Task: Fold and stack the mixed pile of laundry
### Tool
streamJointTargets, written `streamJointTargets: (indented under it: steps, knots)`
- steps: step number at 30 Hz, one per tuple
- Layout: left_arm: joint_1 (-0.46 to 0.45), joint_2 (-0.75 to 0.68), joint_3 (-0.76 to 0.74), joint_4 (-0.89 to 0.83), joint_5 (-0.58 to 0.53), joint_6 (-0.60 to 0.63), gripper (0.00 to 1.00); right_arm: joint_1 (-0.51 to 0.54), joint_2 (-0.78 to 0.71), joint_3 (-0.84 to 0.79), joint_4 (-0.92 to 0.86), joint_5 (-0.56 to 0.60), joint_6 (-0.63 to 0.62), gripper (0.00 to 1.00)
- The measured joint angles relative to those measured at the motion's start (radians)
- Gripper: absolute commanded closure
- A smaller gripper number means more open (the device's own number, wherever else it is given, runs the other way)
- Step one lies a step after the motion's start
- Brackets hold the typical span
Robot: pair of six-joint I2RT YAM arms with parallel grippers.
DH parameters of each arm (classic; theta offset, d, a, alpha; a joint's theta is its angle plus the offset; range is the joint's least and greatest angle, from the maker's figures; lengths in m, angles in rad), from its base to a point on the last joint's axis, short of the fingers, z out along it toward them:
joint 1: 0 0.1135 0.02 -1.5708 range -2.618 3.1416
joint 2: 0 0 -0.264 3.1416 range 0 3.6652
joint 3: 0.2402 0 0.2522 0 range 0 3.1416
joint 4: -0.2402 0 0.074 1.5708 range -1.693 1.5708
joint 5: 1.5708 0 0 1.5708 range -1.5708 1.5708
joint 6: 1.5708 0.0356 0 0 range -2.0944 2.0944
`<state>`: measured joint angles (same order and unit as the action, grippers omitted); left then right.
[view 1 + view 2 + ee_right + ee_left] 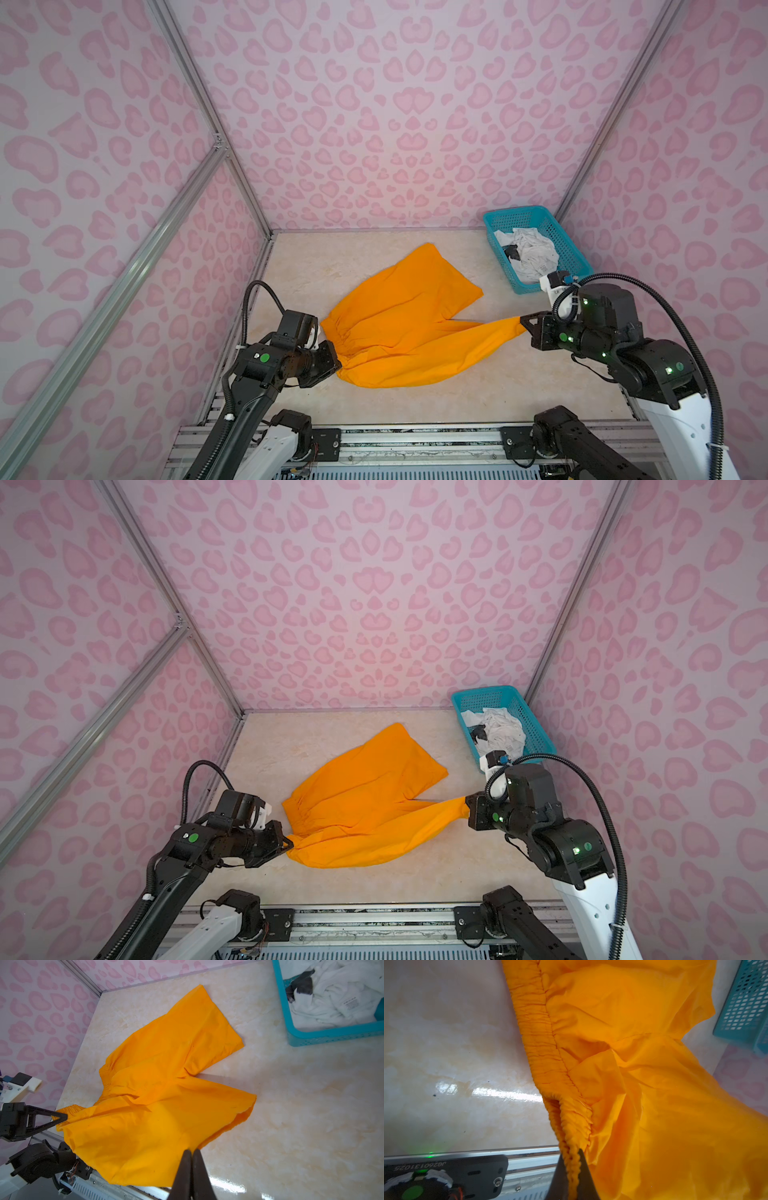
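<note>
The far leg lies farther out on the pale table (491,326) (256,1092). Next, my right gripper should move outward over that far leg before it opens. The near leg's hem edge is now lifted off the table.
The orange shorts (399,324) (365,800) lie spread on the pale table, stretched between both arms. My left gripper (337,361) (574,1155) is shut on the gathered elastic waistband at its near corner. My right gripper (524,322) (192,1151) is shut on the hem edge of the near leg, which is pulled taut and lifted off the table. The far leg lies flat, pointing toward the back wall. The white T-shirt (530,253) (336,997), with a dark print patch, sits crumpled in the teal basket.
The teal perforated basket (575,253) (536,725) stands at the back right corner, just behind my right arm. Pink patterned walls close in three sides. A metal rail (415,436) runs along the table's front edge.
</note>
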<state>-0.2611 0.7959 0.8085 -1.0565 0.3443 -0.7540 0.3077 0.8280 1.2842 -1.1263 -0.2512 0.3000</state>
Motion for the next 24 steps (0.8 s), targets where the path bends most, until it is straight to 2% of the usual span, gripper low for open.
streamJointTargets:
  steps: [8, 15, 20, 22, 24]
  knots:
    - [0.066, 0.085, 0.01, 0.236, -0.004, -0.091, 0.97, 0.0, 0.272, 0.175, 0.266, -0.016, -0.05, 1.0]
    - [0.19, 0.117, -0.105, 0.392, 0.026, -0.134, 0.97, 0.0, 0.616, 0.335, 0.489, -0.069, -0.067, 1.0]
    - [0.256, 0.147, -0.144, 0.455, 0.047, -0.133, 0.97, 0.002, 0.871, 0.475, 0.552, -0.111, -0.068, 1.0]
    - [0.268, 0.175, -0.144, 0.479, 0.06, -0.125, 0.97, 0.004, 0.942, 0.533, 0.548, -0.128, -0.078, 0.94]
    - [0.275, 0.217, -0.13, 0.486, 0.069, -0.103, 0.97, 0.007, 0.969, 0.553, 0.524, -0.139, -0.105, 0.74]
